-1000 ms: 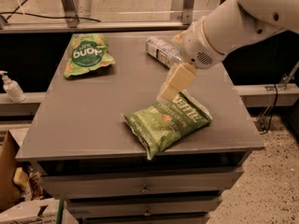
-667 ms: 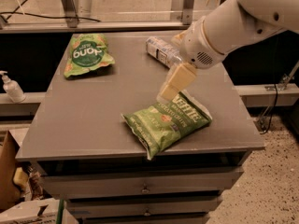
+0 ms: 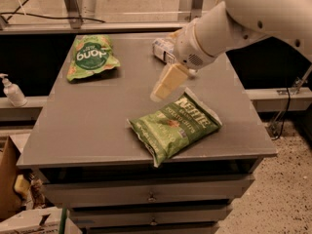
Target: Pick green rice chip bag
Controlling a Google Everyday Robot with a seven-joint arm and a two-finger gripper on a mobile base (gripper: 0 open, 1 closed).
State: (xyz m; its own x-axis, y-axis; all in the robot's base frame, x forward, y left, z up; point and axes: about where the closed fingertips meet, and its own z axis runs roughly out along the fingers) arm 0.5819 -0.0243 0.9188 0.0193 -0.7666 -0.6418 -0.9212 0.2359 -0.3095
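Observation:
My gripper will go to the green rice chip bag next and close on its edge [image 3: 112,58] facing the clear plastic bottle.
The green rice chip bag [image 3: 90,56] lies flat at the far left corner of the grey table [image 3: 92,121]; it is bright green with a dark green round label and white letters. My gripper [image 3: 165,85] hangs on the white arm above the middle of the table. It is to the right of the bag and nearer the front, well apart from it, just above the far edge of the Kettle bag. It holds nothing that I can see.
A larger olive-green Kettle chips bag [image 3: 176,125] lies near the table's front edge. A clear plastic bottle [image 3: 163,49] lies at the back, partly hidden by the arm. A soap bottle [image 3: 11,91] stands on a ledge to the left. Drawers sit below the tabletop.
The gripper has moved a little to the left, toward the middle of the table. The bags have not moved.

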